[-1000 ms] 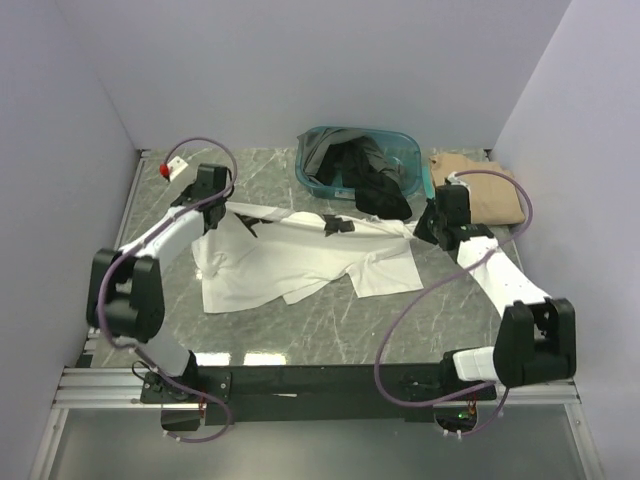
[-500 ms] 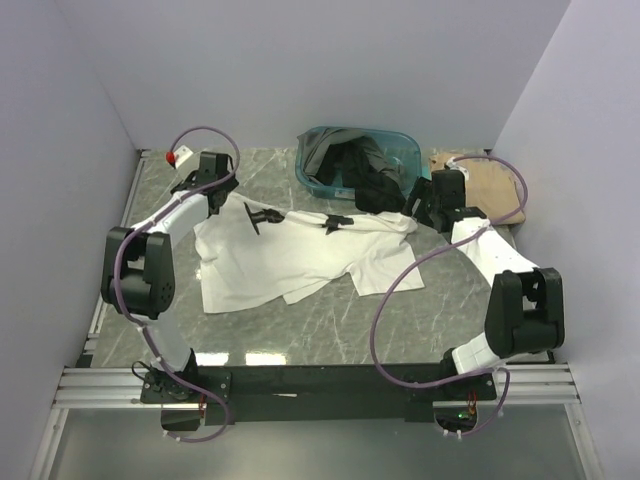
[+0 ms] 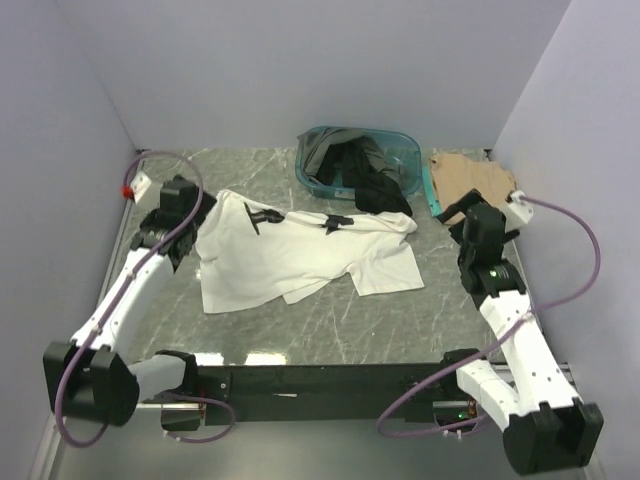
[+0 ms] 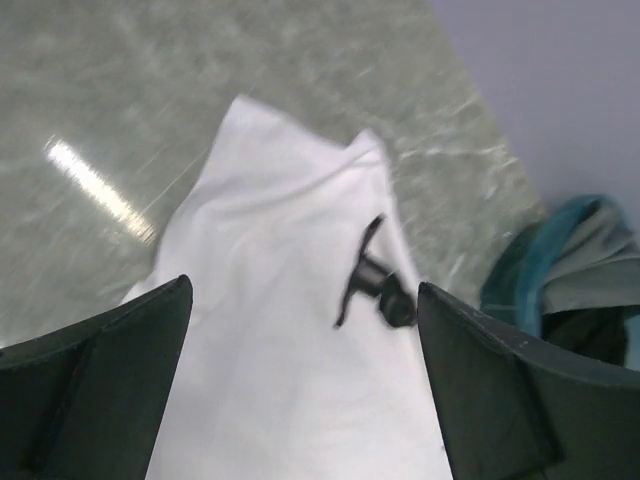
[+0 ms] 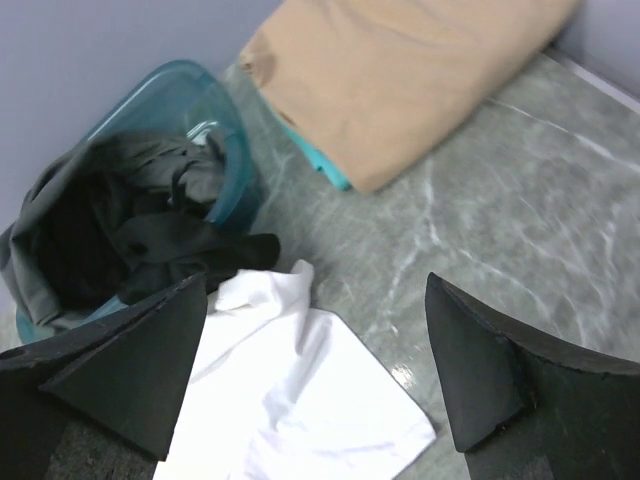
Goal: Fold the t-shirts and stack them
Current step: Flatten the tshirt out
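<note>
The white t-shirt's near corner (image 3: pixel 420 286) (image 5: pixel 430 435) is on the side toward the folded tan t-shirt. My right gripper needs to go there next and close on it.
A large white t-shirt (image 3: pixel 300 258) lies spread flat mid-table, with two black marks along its far edge. The left gripper (image 3: pixel 188 238) hovers at the shirt's left edge, open and holding nothing; the left wrist view shows the white cloth (image 4: pixel 270 300) between the wide-apart fingers (image 4: pixel 100 390). To the right of the shirt, and apart from it, the right gripper (image 3: pixel 465 225) is open and empty above the marble, the shirt's right corner (image 5: pixel 300 400) below it. A folded tan t-shirt (image 3: pixel 475 180) (image 5: pixel 400 80) lies at the back right. Black and dark grey t-shirts (image 3: pixel 360 172) (image 5: pixel 120 220) fill the basket.
The teal plastic basket (image 3: pixel 405 165) (image 5: pixel 185 85) stands at the back centre, one dark shirt spilling over its front rim toward the white shirt. Grey walls close the table on three sides. A red-and-white part (image 3: pixel 135 186) sits at the far left edge.
Both grippers have opened and let go of the white shirt's far edge, then drawn back toward the sides. The shirt has settled flat on the table.
</note>
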`<act>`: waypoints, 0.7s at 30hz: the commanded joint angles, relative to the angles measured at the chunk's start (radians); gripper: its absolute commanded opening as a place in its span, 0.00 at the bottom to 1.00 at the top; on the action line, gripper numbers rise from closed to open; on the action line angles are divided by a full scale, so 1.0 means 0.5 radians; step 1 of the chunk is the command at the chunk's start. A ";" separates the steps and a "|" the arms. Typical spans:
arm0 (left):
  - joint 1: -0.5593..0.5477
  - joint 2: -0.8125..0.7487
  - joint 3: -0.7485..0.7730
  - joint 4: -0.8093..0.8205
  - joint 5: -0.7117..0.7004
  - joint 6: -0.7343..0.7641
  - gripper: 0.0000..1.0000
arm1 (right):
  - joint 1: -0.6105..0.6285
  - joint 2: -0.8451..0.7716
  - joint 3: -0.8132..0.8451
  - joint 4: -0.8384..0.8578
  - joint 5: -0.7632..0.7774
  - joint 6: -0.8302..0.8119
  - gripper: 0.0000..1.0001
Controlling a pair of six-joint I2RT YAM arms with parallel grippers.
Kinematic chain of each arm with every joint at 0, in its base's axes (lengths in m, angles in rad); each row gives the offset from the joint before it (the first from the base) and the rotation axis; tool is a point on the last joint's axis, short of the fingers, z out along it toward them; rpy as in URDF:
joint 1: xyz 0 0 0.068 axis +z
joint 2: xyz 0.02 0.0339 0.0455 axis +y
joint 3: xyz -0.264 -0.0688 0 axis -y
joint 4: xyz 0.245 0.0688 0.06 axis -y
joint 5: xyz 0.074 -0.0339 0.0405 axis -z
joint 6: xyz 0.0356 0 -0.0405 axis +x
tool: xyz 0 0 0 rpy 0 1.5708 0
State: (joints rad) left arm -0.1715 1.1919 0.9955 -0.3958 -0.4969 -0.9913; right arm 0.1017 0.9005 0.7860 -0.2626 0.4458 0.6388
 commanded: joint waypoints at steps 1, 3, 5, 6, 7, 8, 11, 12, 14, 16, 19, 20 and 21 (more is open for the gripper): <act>-0.001 -0.168 -0.306 -0.257 0.110 -0.223 0.99 | -0.010 -0.159 -0.160 -0.042 0.219 0.260 0.95; 0.002 -0.330 -0.505 -0.373 0.095 -0.354 1.00 | -0.013 -0.221 -0.228 0.004 0.189 0.232 0.96; 0.002 -0.423 -0.625 -0.396 0.119 -0.435 0.99 | -0.010 -0.230 -0.247 0.001 0.140 0.214 0.96; 0.002 -0.493 -0.717 -0.390 0.150 -0.459 1.00 | -0.010 -0.212 -0.238 -0.005 0.127 0.207 0.96; 0.002 -0.521 -0.757 -0.408 0.177 -0.484 0.99 | -0.016 -0.200 -0.231 -0.021 0.112 0.198 0.95; 0.002 -0.540 -0.834 -0.414 0.244 -0.508 0.99 | -0.013 -0.184 -0.207 -0.060 0.106 0.198 0.96; 0.002 -0.589 -0.938 -0.518 0.264 -0.570 1.00 | -0.013 -0.117 -0.155 -0.134 0.103 0.186 0.95; 0.002 -0.601 -0.984 -0.555 0.248 -0.619 0.99 | -0.013 -0.089 -0.149 -0.143 0.093 0.186 0.95; 0.002 -0.610 -1.027 -0.644 0.224 -0.656 0.99 | -0.013 -0.071 -0.145 -0.137 0.072 0.174 0.95; 0.002 -0.626 -1.043 -0.666 0.233 -0.671 0.98 | -0.013 -0.055 -0.148 -0.131 0.026 0.167 0.95; 0.002 -0.644 -1.083 -0.614 0.340 -0.628 0.93 | -0.013 -0.040 -0.161 -0.110 0.001 0.158 0.94; 0.002 -0.647 -1.107 -0.583 0.368 -0.619 0.91 | -0.013 -0.037 -0.161 -0.110 -0.002 0.158 0.94; 0.002 -0.638 -1.123 -0.568 0.426 -0.610 0.90 | -0.013 -0.031 -0.155 -0.113 -0.002 0.155 0.94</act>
State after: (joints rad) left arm -0.1715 0.8860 0.4519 -0.6994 -0.3508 -1.2911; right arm 0.0998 0.8814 0.6712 -0.3290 0.4438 0.7166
